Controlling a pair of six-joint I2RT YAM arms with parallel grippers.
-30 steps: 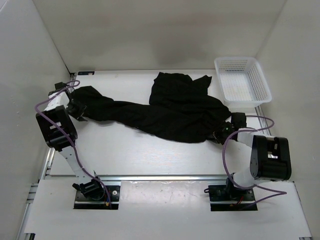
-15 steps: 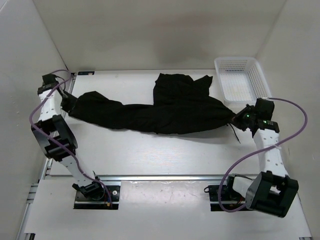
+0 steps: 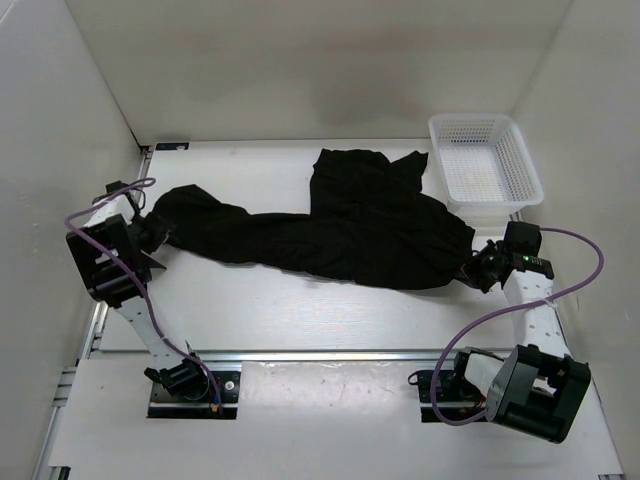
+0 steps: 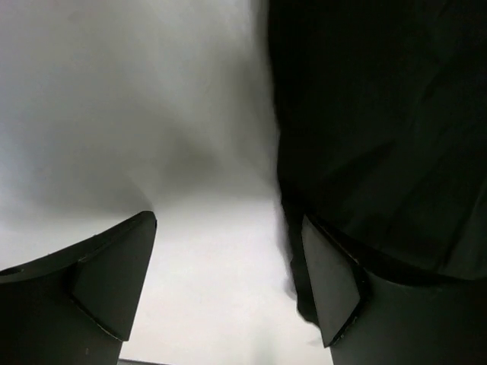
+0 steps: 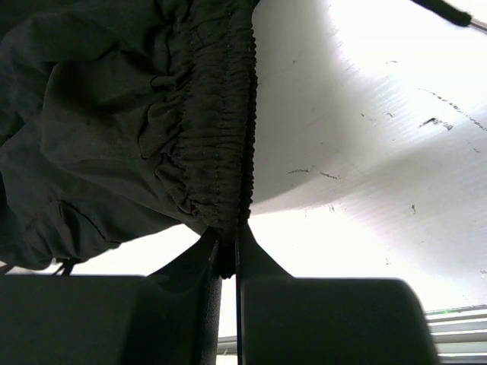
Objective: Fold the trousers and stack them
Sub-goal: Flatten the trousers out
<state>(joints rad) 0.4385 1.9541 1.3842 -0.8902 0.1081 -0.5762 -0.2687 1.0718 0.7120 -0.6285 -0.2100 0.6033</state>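
Note:
Next, my right gripper should lift the gathered elastic waistband and release it above the table [image 3: 461, 321], so that it drops nearer the metal rail.
The black trousers [image 3: 340, 225] lie stretched across the table, one leg reaching left and the waist at the right. My left gripper [image 3: 153, 237] sits at the leg's left end. In the left wrist view this gripper [image 4: 228, 285] is open, with bare white table between its fingers and the cloth [image 4: 373, 114] lying against the right finger [image 4: 331, 281]. My right gripper [image 3: 474, 270] is at the waist end. The right wrist view shows it [image 5: 228, 255] shut on the gathered elastic waistband [image 5: 221, 137], which rises out of the pinched jaws.
A white mesh basket [image 3: 520, 165] stands at the back right corner, just behind the right arm. White walls close in the table on the left, back and right. A metal rail [image 3: 320, 352] runs along the near edge by the arm bases.
My left gripper has opened and let go of the leg end, then drawn back towards the near side. My right gripper, still shut on the waistband, swung right and rose.

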